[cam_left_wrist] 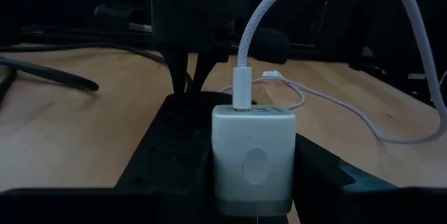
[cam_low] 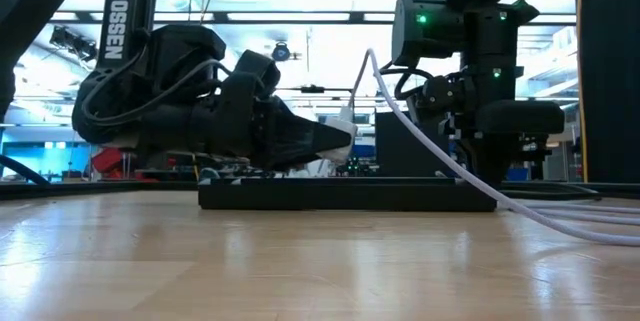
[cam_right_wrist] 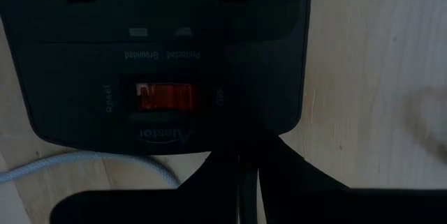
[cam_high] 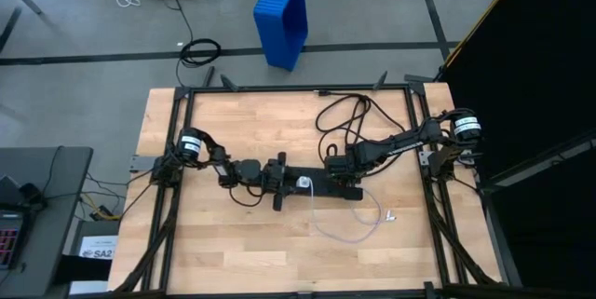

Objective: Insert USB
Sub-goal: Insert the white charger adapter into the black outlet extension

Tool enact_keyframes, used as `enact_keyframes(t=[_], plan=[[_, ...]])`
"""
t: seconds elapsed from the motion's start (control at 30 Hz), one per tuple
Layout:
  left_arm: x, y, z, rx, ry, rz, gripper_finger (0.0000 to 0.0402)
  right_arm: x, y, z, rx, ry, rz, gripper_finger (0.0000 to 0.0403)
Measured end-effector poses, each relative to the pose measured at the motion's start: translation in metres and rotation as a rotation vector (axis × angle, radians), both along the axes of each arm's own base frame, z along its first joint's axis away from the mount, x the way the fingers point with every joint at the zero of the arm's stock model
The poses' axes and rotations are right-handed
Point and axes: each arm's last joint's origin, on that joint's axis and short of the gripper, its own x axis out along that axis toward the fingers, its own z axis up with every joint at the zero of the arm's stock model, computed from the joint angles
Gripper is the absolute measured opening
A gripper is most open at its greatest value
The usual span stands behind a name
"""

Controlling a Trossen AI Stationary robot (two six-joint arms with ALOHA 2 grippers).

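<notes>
The white charger block, which is now held above the strip, will be released by my left gripper on the black power strip's end [cam_high: 294,187] away from the red switch.
The white USB cable [cam_high: 346,236] loops loosely over the table in front of the black power strip [cam_high: 326,185]. One plug [cam_left_wrist: 242,88] sticks into the top of a white charger block [cam_left_wrist: 253,158] that is held above the strip. The cable's other plug [cam_high: 389,215] lies free on the wood. My left gripper [cam_high: 291,181] comes level from the table's left and is shut on the charger. My right gripper [cam_right_wrist: 246,172], fingers shut, points down at the strip's end with the red switch [cam_right_wrist: 164,97]. My left gripper holds the white charger block by its two sides [cam_left_wrist: 218,172], pinched between the fingers. It comes level from the table's left. The charger is held upright above the power strip, with the cable rising out of its top. My right gripper comes from above with shut fingers, whose tips [cam_right_wrist: 246,155] meet the rim of the power strip's switch end [cam_right_wrist: 230,137]. The strip lies flat on the table. I cannot tell whether the tips press on it or only stand at its edge.
The strip's thick black cord [cam_high: 346,117] curls over the far middle of the table. A metal frame [cam_high: 298,88] runs round the table's edges. Bare wood [cam_high: 233,243] lies on the near side, left of the cable loop. A blue bin [cam_high: 282,18] stands on the floor beyond.
</notes>
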Motion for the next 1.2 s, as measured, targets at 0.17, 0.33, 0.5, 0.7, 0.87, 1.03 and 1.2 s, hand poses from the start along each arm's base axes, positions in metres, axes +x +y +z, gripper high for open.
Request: enact_keyframes(t=[0.17,0.33,0.5,0.7,0.87,1.03,1.2], plan=[[-0.011,0.001,-0.003,-0.01,0.007,0.013,0.0129,0.001,0.0,0.0,0.001,-0.01,0.0,0.0002],[-0.017,0.002,-0.006,-0.025,0.028,0.035,0.0129,0.001,0.0,0.0,0.001,-0.013,0.0,0.0002],[-0.018,0.002,-0.007,-0.055,0.048,0.021,0.0129,0.001,0.0,0.0,0.001,-0.011,-0.001,0.0002],[-0.018,0.002,-0.01,-0.07,0.083,0.007,0.0129,0.001,0.0,0.0,0.001,-0.011,-0.001,0.0002],[-0.019,0.0,-0.012,-0.07,0.103,-0.017,0.0129,0.001,0.0,0.0,0.002,-0.007,0.0,0.0002],[-0.02,0.0,-0.013,-0.067,0.109,-0.031,0.0129,0.001,0.0,0.0,0.002,-0.006,-0.001,0.0002],[-0.026,0.0,-0.016,-0.067,0.131,-0.032,0.0129,0.001,0.001,0.0,0.012,-0.013,0.0,0.0002]])
